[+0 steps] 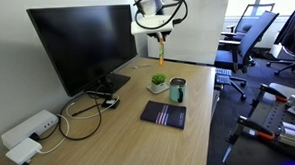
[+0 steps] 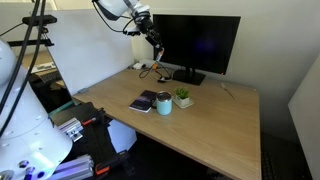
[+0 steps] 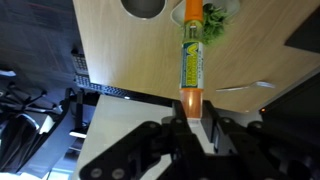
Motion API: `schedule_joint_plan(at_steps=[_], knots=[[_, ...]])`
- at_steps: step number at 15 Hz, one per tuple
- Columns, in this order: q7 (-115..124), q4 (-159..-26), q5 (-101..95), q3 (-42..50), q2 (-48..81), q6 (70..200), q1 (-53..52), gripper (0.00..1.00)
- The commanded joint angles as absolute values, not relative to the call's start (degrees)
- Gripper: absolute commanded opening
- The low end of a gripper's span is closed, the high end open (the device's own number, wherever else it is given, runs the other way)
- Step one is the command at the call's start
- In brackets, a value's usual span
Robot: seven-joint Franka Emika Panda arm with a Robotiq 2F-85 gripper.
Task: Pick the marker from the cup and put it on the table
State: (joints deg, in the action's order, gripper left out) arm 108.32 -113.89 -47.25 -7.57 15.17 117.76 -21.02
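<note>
My gripper will let go of the orange marker across the front edge of the dark striped notebook (image 1: pixel 165 125).
My gripper (image 1: pixel 160 37) is shut on the orange marker (image 1: pixel 160 55) and holds it high above the table (image 1: pixel 140 143), the marker hanging point down. In the wrist view the marker (image 3: pixel 190 55) runs up from between my fingers (image 3: pixel 191 115), its far end over the plant pot. The teal cup (image 1: pixel 178 89) stands on the table below, beside the plant; it also shows in an exterior view (image 2: pixel 164 102) and as a dark round rim at the top of the wrist view (image 3: pixel 143 6). My gripper also shows in an exterior view (image 2: pixel 155 45).
A small white pot with a green plant (image 1: pixel 159 82) stands next to the cup. A dark striped notebook (image 1: pixel 164 115) lies in front of them. A large monitor (image 1: pixel 81 45) stands behind, with cables and a white power strip (image 1: pixel 29 128) near the table's end.
</note>
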Motion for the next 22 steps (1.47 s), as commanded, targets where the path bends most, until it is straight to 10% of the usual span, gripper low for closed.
schedule_joint_plan(at_steps=[1,11,19,22], knots=[[103.23,-118.03,-44.82,-9.53,12.3,129.74,-17.57,0.06],[73.21,-124.48,-19.33,-12.16,19.45,159.77,-12.23,0.06],[40.16,-122.41,4.2,-37.06,30.12,151.46,9.14,0.06],[32.14,-121.44,14.03,-29.18,28.85,144.26,3.09,0.06]])
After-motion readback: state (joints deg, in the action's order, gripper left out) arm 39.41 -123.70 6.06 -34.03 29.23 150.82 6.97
